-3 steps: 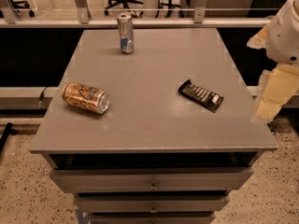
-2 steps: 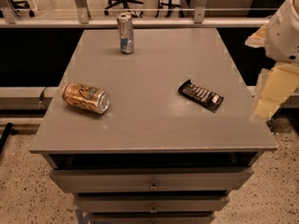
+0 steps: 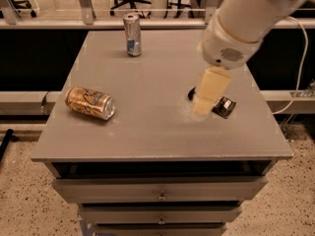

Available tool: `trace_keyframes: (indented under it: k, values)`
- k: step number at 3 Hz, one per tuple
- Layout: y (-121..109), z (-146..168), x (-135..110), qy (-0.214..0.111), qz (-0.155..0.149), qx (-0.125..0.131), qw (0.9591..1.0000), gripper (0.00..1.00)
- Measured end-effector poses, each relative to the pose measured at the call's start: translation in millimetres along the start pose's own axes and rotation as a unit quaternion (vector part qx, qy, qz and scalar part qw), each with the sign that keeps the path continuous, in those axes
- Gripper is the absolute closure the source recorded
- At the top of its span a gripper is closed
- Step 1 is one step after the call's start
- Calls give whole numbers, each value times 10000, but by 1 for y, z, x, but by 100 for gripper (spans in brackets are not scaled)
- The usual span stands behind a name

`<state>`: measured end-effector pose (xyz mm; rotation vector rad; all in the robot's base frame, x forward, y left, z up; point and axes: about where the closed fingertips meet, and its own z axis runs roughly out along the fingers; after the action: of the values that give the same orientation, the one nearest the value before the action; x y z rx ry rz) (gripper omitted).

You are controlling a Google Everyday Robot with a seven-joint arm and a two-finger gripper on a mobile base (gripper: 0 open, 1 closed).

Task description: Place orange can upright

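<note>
My gripper needs to next move to the orange can's body [image 3: 83,100] and close there, on the half away from its silver end.
The orange can [image 3: 91,103] lies on its side near the left edge of the grey table [image 3: 147,77], its silver end facing front-right. My gripper [image 3: 202,106] hangs from the white arm [image 3: 246,18] over the right half of the table, well to the right of the can and not touching it. It holds nothing that I can see.
A slim silver-and-blue can [image 3: 132,34] stands upright at the back of the table. A dark snack bar [image 3: 224,107] lies at the right, partly hidden behind my gripper. Drawers [image 3: 160,188] sit below the table top. A cable [image 3: 299,58] hangs at the far right.
My arm has swung left from the table's right edge to over its right half, now in front of the snack bar. The cans have not moved.
</note>
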<state>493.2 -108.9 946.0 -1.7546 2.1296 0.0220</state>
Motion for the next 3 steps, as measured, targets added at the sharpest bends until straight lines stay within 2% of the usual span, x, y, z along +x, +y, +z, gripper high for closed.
trace_keyframes:
  k: [2, 3]
  values:
    - [-3, 60, -111, -323, -93, -216, 9992, 0]
    - [7, 85, -168, -414, -185, -417, 9981, 0]
